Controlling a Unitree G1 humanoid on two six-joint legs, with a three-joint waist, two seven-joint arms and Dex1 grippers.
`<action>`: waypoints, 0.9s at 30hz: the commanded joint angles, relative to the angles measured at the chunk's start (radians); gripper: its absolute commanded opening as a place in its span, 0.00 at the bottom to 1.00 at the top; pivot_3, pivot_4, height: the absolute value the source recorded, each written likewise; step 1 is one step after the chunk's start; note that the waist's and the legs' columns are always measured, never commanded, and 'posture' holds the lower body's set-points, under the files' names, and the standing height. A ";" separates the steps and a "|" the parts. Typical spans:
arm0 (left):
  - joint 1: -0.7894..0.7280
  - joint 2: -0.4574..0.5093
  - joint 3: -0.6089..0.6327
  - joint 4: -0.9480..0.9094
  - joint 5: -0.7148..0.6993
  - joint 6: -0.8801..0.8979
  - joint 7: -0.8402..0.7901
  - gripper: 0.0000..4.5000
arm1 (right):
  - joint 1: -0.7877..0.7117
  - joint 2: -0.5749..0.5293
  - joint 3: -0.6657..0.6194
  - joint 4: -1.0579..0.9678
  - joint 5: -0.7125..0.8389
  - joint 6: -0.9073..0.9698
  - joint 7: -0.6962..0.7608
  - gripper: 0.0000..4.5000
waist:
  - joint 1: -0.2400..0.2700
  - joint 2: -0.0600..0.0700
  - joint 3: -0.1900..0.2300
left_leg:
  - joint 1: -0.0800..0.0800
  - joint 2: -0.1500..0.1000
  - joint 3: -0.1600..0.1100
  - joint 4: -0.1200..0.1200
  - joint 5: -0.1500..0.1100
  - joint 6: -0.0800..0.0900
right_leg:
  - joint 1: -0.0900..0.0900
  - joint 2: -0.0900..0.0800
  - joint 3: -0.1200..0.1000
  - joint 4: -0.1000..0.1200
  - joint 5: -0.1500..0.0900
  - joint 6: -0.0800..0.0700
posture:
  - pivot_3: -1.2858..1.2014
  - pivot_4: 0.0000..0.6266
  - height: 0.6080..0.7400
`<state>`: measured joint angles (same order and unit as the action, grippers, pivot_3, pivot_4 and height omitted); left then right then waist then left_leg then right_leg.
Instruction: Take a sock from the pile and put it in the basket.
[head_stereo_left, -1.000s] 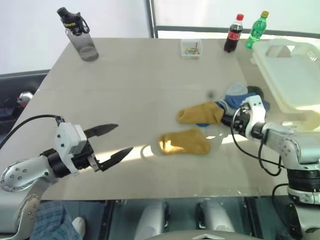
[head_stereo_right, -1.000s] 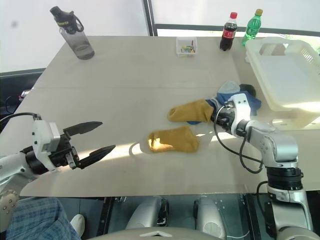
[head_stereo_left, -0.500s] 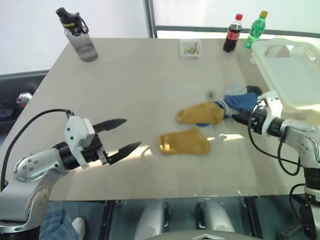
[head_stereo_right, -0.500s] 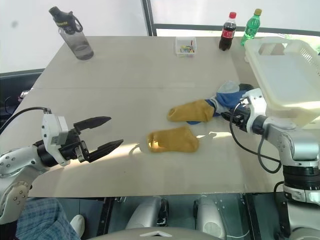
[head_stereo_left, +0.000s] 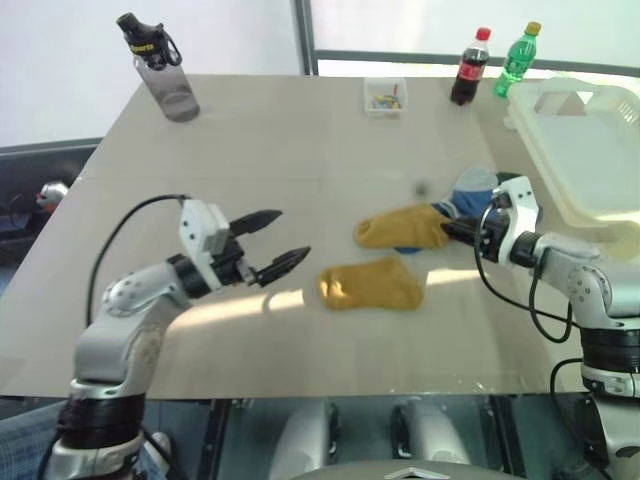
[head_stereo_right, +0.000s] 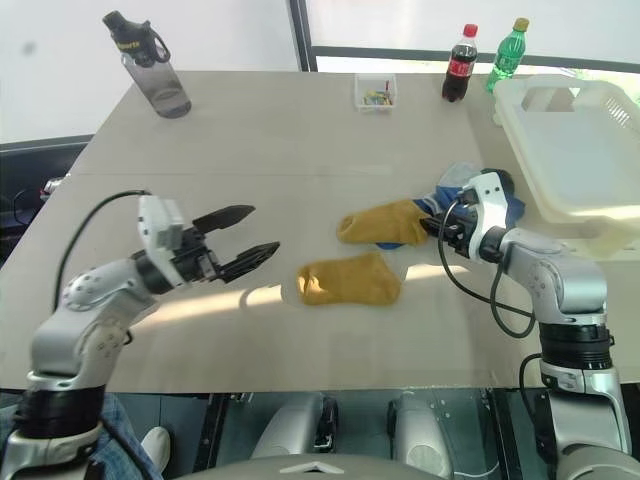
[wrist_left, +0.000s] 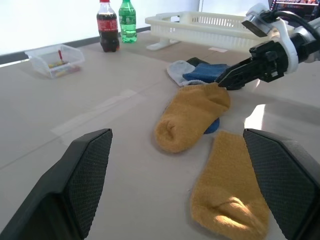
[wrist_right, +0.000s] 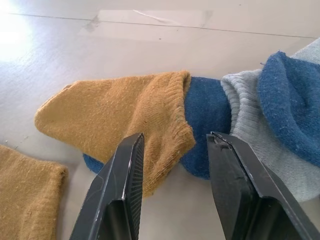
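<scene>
The far mustard sock is lying over a blue sock, so next I take its cuff (wrist_right: 175, 134) with my right gripper and its toe with my left gripper to lay it on its match.
The pile (head_stereo_left: 478, 192) of blue and pale grey socks lies right of the table's middle. A mustard sock (head_stereo_left: 400, 228) sticks out of its left side. A second mustard sock (head_stereo_left: 370, 285) lies apart, nearer to me. My right gripper (head_stereo_left: 452, 229) is open at the first mustard sock's cuff (wrist_right: 172, 107), which lies between its fingers (wrist_right: 120, 190) without being pinched. My left gripper (head_stereo_left: 290, 235) hangs wide open and empty above the table, left of the near mustard sock (wrist_left: 227, 200). The whitish slotted basket (head_stereo_left: 590, 150) stands at the far right.
A dark water bottle (head_stereo_left: 160, 65) stands at the far left corner. At the far edge stand a small clear box (head_stereo_left: 384, 96) of coloured bits, a cola bottle (head_stereo_left: 465, 68) and a green bottle (head_stereo_left: 517, 60). Bare tabletop (head_stereo_left: 250, 150) stretches between the bottle and the socks.
My left gripper has moved forward and to the right toward the socks, staying wide open. My right gripper drew back a little and has returned to the mustard sock's cuff.
</scene>
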<state>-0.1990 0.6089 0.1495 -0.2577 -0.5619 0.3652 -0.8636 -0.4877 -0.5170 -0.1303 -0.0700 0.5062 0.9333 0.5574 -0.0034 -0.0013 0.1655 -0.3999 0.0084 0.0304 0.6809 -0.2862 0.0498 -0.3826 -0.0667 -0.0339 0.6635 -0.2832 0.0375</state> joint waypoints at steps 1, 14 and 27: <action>-0.092 -0.051 -0.093 0.102 0.089 -0.003 0.050 1.00 | -0.024 -0.002 0.001 -0.002 -0.018 -0.014 -0.020 0.45 | 0.003 0.000 0.000 | 0.000 0.000 0.000 0.000 0.000 0.000 | 0.000 0.000 0.000 0.000 0.000 0.000 | 0.52 0.24 1.00; -0.387 -0.288 -0.165 0.377 0.030 0.422 0.164 1.00 | -0.017 0.037 0.027 -0.004 -0.046 -0.044 -0.046 0.45 | -0.003 0.000 0.000 | -0.002 0.000 0.000 0.003 0.000 0.000 | -0.002 0.004 0.001 0.001 0.000 0.000 | 0.52 0.24 1.00; -0.450 -0.299 -0.182 0.440 0.083 0.472 0.188 0.42 | -0.001 0.069 0.034 -0.029 -0.056 -0.059 -0.069 0.46 | -0.005 0.000 0.000 | -0.002 0.000 0.000 0.004 0.000 0.000 | -0.002 0.004 0.001 0.002 0.000 0.000 | 0.52 0.24 1.00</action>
<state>-0.6274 0.3102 -0.0245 0.1866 -0.4905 0.8592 -0.6645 -0.4874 -0.4448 -0.0839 -0.0588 0.4482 0.8917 0.4922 -0.0087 -0.0015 0.1655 -0.4020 0.0088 0.0306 0.6846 -0.2859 0.0495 -0.3846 -0.0629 -0.0328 0.6656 -0.2832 0.0378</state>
